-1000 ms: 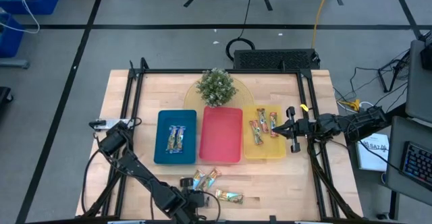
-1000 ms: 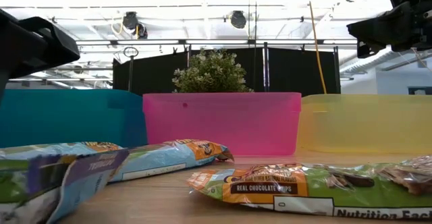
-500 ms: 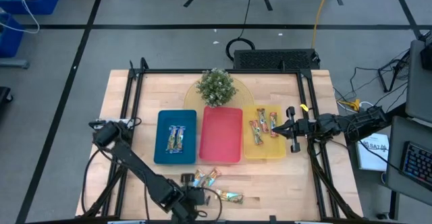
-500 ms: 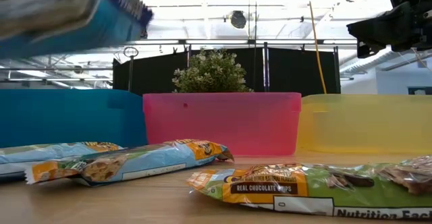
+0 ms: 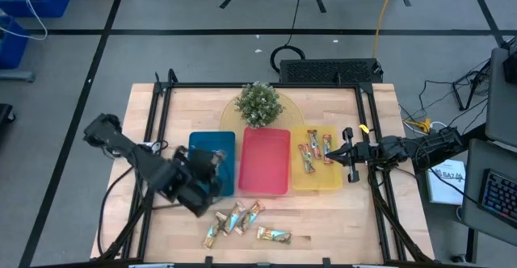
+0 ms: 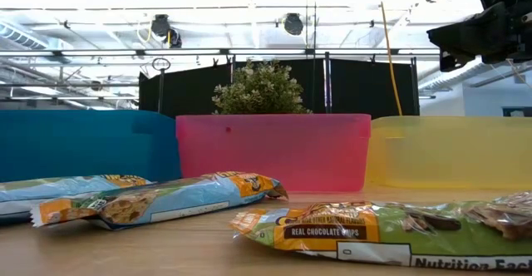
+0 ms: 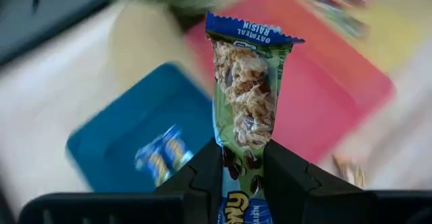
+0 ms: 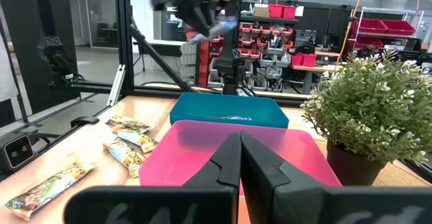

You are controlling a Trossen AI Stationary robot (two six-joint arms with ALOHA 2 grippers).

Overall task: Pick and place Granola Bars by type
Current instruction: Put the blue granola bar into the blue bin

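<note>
My left gripper needs to release the oatmeal raisin bar in the blue tray point(image 5: 213, 173) point(image 7: 159, 158), close by the blue-accented bar.
My left gripper point(image 7: 241, 166) is shut on a green, blue-ended granola bar point(image 7: 244, 96) marked oatmeal raisin, high above the blue tray point(image 5: 203, 143); in the high view it point(image 5: 212, 165) hangs over that tray. Two blue-accented bars point(image 7: 160, 156) lie in the blue tray. Several bars point(image 5: 234, 219) lie on the wood near the table's near edge, and in the low view they point(image 6: 150, 203) lie flat. Orange-red bars point(image 5: 315, 151) lie in the yellow tray point(image 5: 317, 179). My right gripper point(image 5: 329, 152) waits shut above the yellow tray's right side. My left gripper pinches the bar's lower part point(image 7: 237, 158) between its two fingers point(image 7: 202, 180), which lie across the bar. The bar is lifted clear, and its long upper part sticks out past the fingertips to the blue sealed end point(image 7: 251, 32). The lower part shows between the fingers and runs out of the left wrist view.
The red tray point(image 5: 265, 161) stands between the blue and yellow trays. A potted plant point(image 5: 258, 102) stands behind them on a round pale mat. Black frame rails point(image 5: 161, 123) run along both table sides. Bare wood lies left of the loose bars.
My left gripper, which was down at the loose bars by the near edge, has risen and swung toward the far edge until it is over the blue tray, carrying one bar lifted clear of the table. That bar has left the low view's foreground. The right arm has kept still.
</note>
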